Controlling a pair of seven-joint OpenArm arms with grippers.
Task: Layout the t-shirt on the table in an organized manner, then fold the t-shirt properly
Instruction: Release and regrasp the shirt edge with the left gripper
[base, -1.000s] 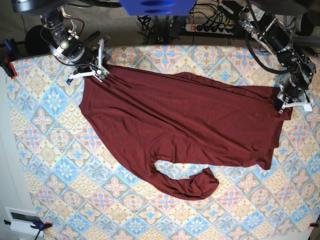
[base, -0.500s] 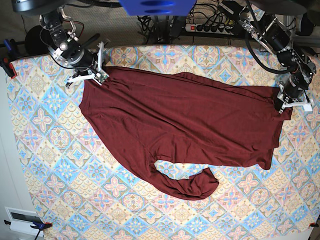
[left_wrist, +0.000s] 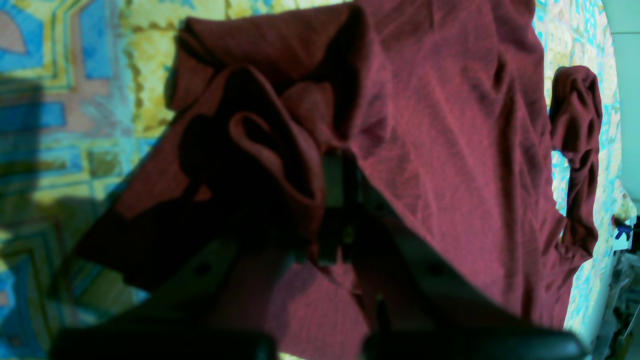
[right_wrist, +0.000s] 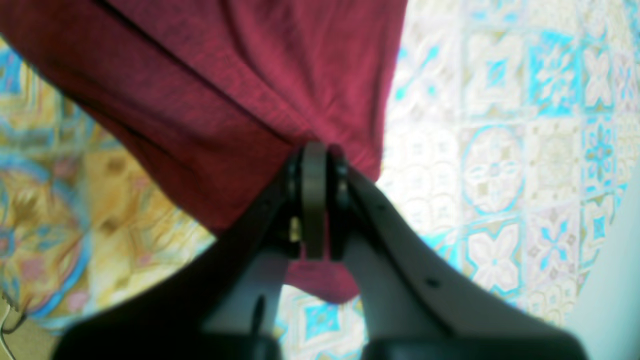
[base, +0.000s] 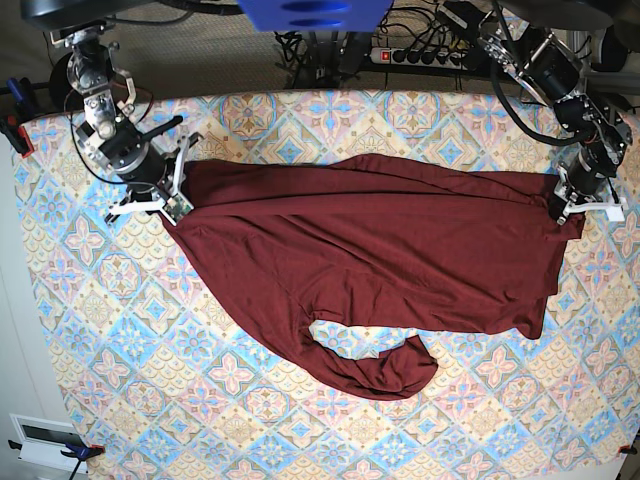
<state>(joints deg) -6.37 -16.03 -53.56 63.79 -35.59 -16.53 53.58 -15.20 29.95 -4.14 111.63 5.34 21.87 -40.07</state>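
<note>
Next, my left gripper opens and takes the t-shirt closer to its edge (left_wrist: 99, 243), because it is pinching the t-shirt in a heap with a loose flap past the gripper's fingers.
The dark maroon t-shirt (base: 380, 250) lies spread across the patterned table (base: 130, 330), with one sleeve (base: 385, 370) curled toward the near edge. On the left of the base view, my right gripper (base: 172, 203) is shut on the shirt's left corner. In the right wrist view the fabric (right_wrist: 225, 75) fans out from the closed tips of this gripper (right_wrist: 315, 150). On the right of the base view, my left gripper (base: 572, 208) is shut on the shirt's right edge. The left wrist view shows bunched cloth (left_wrist: 450, 125) folded over that gripper (left_wrist: 340, 170).
A power strip (base: 420, 55) and cables run behind the table's far edge. A red clamp (base: 15, 130) grips the left edge. A white box (base: 45, 435) sits off the near left corner. A blue part (base: 315, 12) hangs over the far middle.
My right gripper has shut on the shirt's left corner and pulled it left and toward the near side, stretching the far edge. The left arm has stayed put.
</note>
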